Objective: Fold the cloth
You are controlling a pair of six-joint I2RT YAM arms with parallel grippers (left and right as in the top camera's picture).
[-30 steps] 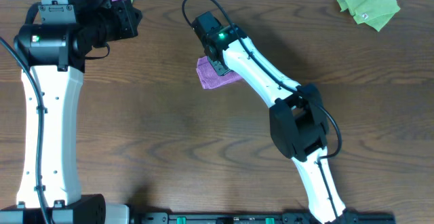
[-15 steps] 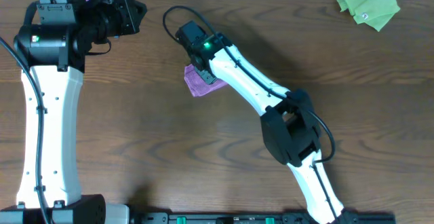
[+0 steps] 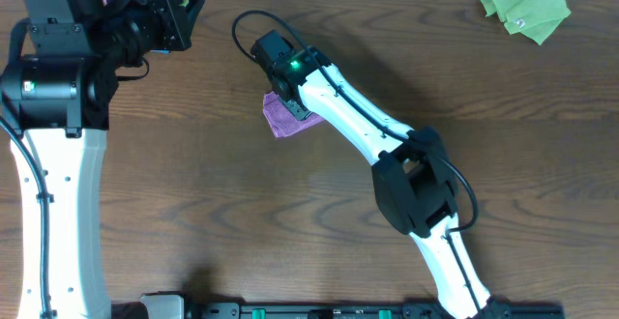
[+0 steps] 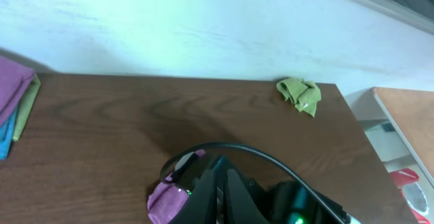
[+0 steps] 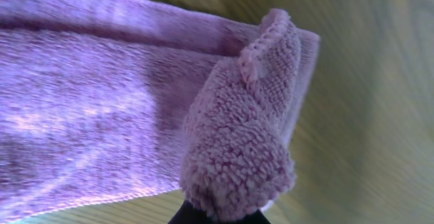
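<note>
I need to release the bunched edge on the purple cloth's side (image 3: 314,114) beside the white forearm with my right gripper.
A small purple cloth (image 3: 280,119) lies bunched on the brown table, left of centre. My right gripper (image 3: 293,104) is down on its right edge. In the right wrist view the fingers (image 5: 217,214) are shut on a raised fold of the fuzzy purple cloth (image 5: 102,108). My left gripper (image 3: 187,15) hovers at the far left back, apart from the cloth. In the left wrist view its dark fingers (image 4: 221,195) are pressed together and empty, with the purple cloth (image 4: 161,201) below them to the left.
A crumpled green cloth (image 3: 525,10) lies at the back right corner and also shows in the left wrist view (image 4: 299,95). A stack of folded cloths (image 4: 13,105) sits at the back left by the white wall. The right arm's black cable loops above the cloth.
My right gripper dragged the purple cloth a little to the left, then stopped. My left arm has shifted left and toward the front.
</note>
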